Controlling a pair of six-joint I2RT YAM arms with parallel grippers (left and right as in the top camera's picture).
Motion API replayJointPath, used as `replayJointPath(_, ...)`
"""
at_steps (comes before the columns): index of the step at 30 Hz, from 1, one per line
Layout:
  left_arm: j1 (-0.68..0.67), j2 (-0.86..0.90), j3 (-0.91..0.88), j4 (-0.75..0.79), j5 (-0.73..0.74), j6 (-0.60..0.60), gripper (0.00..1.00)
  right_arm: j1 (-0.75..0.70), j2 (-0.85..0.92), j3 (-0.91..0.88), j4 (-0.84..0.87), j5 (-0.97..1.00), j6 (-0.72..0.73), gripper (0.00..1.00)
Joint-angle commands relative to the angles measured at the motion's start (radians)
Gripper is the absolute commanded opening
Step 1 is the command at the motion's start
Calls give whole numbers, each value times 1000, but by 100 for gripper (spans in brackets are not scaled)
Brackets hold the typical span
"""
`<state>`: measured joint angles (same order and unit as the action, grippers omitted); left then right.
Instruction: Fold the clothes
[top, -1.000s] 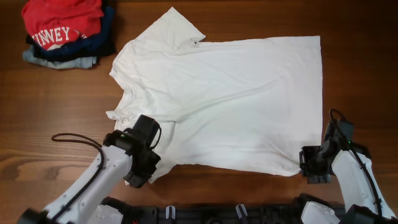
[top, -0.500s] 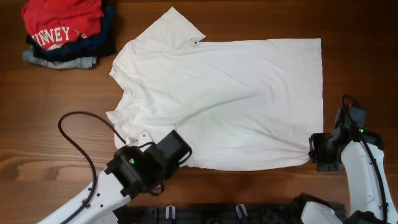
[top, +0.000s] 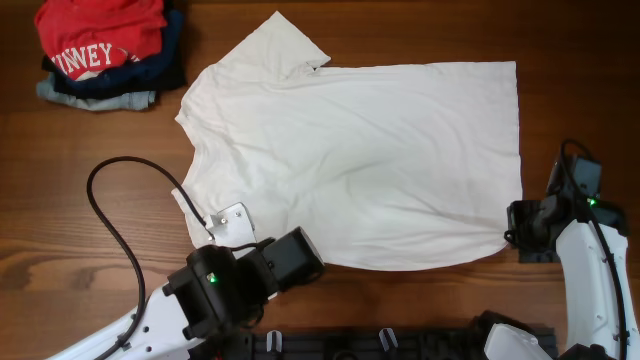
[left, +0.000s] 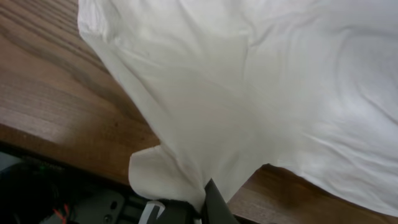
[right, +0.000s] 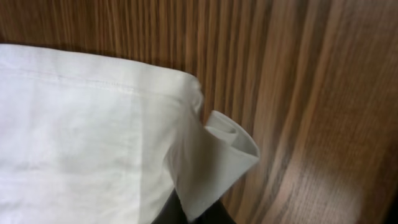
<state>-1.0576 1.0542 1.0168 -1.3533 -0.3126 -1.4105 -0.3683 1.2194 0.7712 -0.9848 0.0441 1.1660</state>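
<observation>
Next, I let go of the shirt's near edge, now pinched by the sleeve, with my left gripper on the shirt's flat body just inside the collar (top: 238, 167).
The white T-shirt (top: 360, 150) lies spread on the wooden table, plain side up, collar to the left and hem to the right. My left gripper (top: 290, 258) is shut on the shirt's near-left edge by the sleeve; in the left wrist view the cloth (left: 205, 124) drapes up from the jaws (left: 202, 208). My right gripper (top: 520, 228) is shut on the near hem corner; in the right wrist view the folded corner (right: 217, 155) sits pinched in the jaws (right: 196, 211). No lettering shows on the T-shirt.
A stack of folded garments with a red shirt with white letters (top: 95, 40) on top sits at the far left corner. Bare wood (top: 90, 190) surrounds the shirt. My left arm's black cable (top: 110, 215) loops over the table.
Both grippers have moved right, my left one toward the front and my right one away from it, dragging the shirt's near edge with them. The near-left sleeve is pulled in under the left gripper.
</observation>
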Motion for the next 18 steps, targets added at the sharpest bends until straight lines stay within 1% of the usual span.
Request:
replayJointPath(1, -58, -7, 37, -85, -11, -128, 4, -3, -5, 94, -72, 70, 13, 4)
replayJointPath(3, -82, -7, 50, -171, -36, -205, 4, -3, -14, 100, -128, 81, 23, 4)
replayJointPath(5, -81, -7, 50, -245, -56, -277, 4, -3, -24, 100, -206, 81, 61, 5)
replayJointPath(8, -64, -7, 50, -238, -65, -277, 4, -3, -28, 100, -190, 84, 60, 6)
replayJointPath(11, -35, 1, 50, -194, -167, -269, 4, -3, -28, 100, -131, 83, 60, 8)
replayJointPath(12, -24, 10, 50, -170, -185, -259, 4, -3, -28, 100, -112, 79, 60, 8)
replayJointPath(14, 9, 42, 50, -85, -199, -161, 4, -3, -28, 100, -64, 63, 60, 8)
replayJointPath(15, 23, 58, 50, -57, -200, -132, 4, -3, -28, 100, -44, 59, 60, 8)
replayJointPath(16, 60, 105, 50, 5, -223, -68, 4, -3, -28, 100, -1, 41, 58, 8)
replayJointPath(18, 106, 161, 50, 60, -265, -24, 4, -3, -25, 100, 41, 14, 40, 8)
